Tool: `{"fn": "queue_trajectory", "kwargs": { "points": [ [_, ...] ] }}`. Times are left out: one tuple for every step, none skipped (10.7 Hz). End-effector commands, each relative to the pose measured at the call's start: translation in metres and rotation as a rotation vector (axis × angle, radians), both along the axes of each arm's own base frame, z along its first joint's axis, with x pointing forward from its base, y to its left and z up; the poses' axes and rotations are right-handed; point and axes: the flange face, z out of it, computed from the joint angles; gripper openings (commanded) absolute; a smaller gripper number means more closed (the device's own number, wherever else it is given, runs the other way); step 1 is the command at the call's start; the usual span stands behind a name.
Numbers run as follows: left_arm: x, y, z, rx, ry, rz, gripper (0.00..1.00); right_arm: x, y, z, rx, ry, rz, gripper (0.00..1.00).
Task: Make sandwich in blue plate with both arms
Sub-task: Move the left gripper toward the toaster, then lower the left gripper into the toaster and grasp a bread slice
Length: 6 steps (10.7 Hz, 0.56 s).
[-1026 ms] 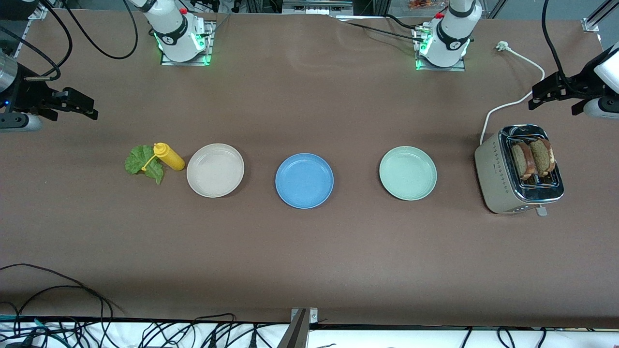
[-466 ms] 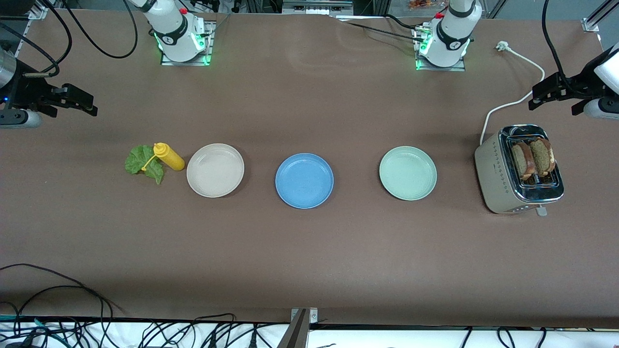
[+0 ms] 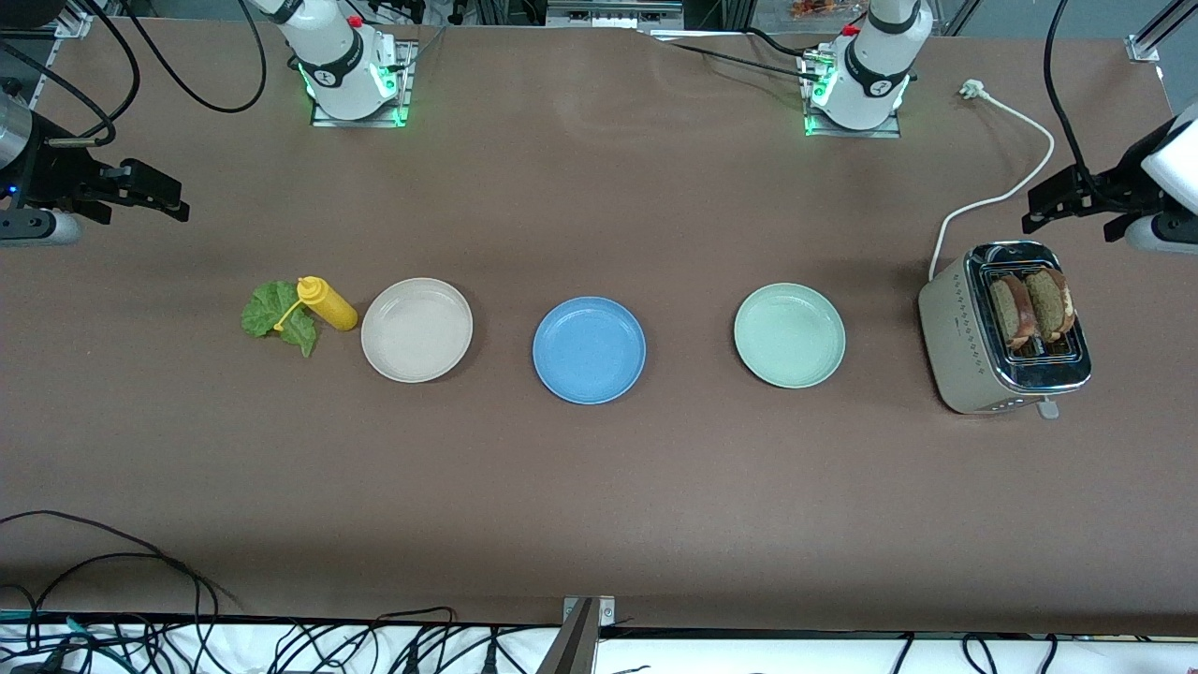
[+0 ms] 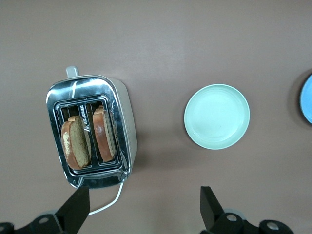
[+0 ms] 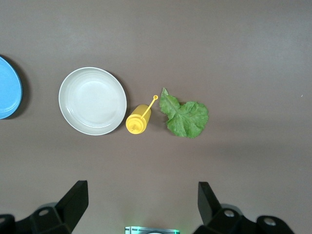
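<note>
My left gripper should close next on the top crust [image 3: 1024, 305] [image 4: 102, 135] of the bread slice nearer the mint-green plate, in the slot of the toaster.
The blue plate [image 3: 589, 349] lies bare at the middle of the table, its rim also showing in both wrist views [image 4: 308, 100] [image 5: 9, 87]. Two brown bread slices [image 3: 1011, 310] [image 3: 1049, 303] stand upright in the toaster's slots [image 4: 75, 144] [image 4: 104, 134]. The green lettuce leaf [image 3: 276, 314] [image 5: 187, 118] lies flat at the right arm's end. My left gripper [image 3: 1034, 211] [image 4: 144, 195] hangs open over the table and white cord beside the toaster. My right gripper [image 3: 178, 206] [image 5: 142, 187] hangs open over the table at the right arm's end, holding nothing.
A silver toaster [image 3: 964, 337] stands at the left arm's end with its white cord [image 3: 1011, 122] trailing toward the bases. A mint-green plate [image 3: 789, 335] and a cream plate [image 3: 416, 329] flank the blue one. A yellow squeeze bottle [image 3: 328, 302] lies against the lettuce.
Both grippers have shifted slightly in the air, still open. Nothing on the table has moved.
</note>
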Motion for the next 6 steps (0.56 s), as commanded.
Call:
{"fn": "queue_trajectory", "kwargs": {
  "points": [
    [0.006, 0.020, -0.029, 0.028, -0.021, 0.009, 1.00, -0.005, 0.002, 0.008, -0.012, 0.001, -0.005, 1.00],
    [0.007, 0.024, -0.041, 0.045, -0.028, 0.009, 1.00, -0.005, 0.003, 0.008, -0.012, 0.001, -0.004, 1.00],
    [0.009, 0.027, -0.054, 0.060, -0.038, 0.008, 1.00, -0.005, 0.003, 0.008, -0.012, 0.001, -0.002, 1.00],
    [0.009, 0.035, -0.068, 0.061, -0.049, 0.021, 1.00, -0.005, 0.003, 0.008, -0.012, 0.001, -0.004, 1.00],
    [0.011, 0.039, -0.082, 0.062, -0.054, 0.026, 1.00, -0.005, 0.003, 0.008, -0.012, 0.001, -0.004, 1.00],
    [0.014, 0.041, -0.094, 0.062, -0.055, 0.028, 0.99, -0.005, 0.003, 0.008, -0.012, 0.001, -0.004, 1.00]
  ]
}}
